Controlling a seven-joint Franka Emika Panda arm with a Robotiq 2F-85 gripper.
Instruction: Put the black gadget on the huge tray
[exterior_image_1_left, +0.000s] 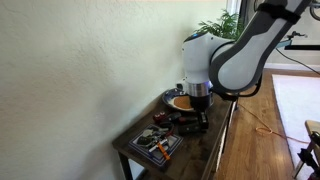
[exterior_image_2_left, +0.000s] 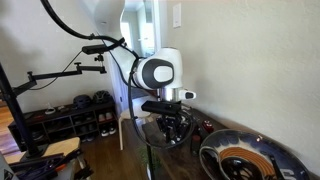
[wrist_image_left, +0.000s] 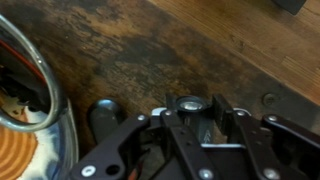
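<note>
The black gadget's round end tips up between my gripper's fingers. My gripper will open, lay it flat and close around its body (wrist_image_left: 203, 128) before it lifts.
The black gadget (wrist_image_left: 190, 106), a small black device with a round lens-like top, sits between my gripper's fingers (wrist_image_left: 190, 118) in the wrist view. The fingers press on both of its sides over the dark wooden tabletop. The huge tray (wrist_image_left: 45, 95), round with a shiny rim and an orange centre, lies just left of the gripper. In both exterior views the gripper (exterior_image_1_left: 200, 108) (exterior_image_2_left: 172, 128) is low over the narrow table, beside the round tray (exterior_image_1_left: 176, 101) (exterior_image_2_left: 245, 160). The gadget itself is hard to make out there.
A flat rectangular tray of colourful items (exterior_image_1_left: 155, 144) lies at the near end of the narrow dark table (exterior_image_1_left: 215, 135), which stands against a white wall. A dark rounded patch (wrist_image_left: 105, 117) lies between the gripper and the round tray. The table's front edge borders the wooden floor.
</note>
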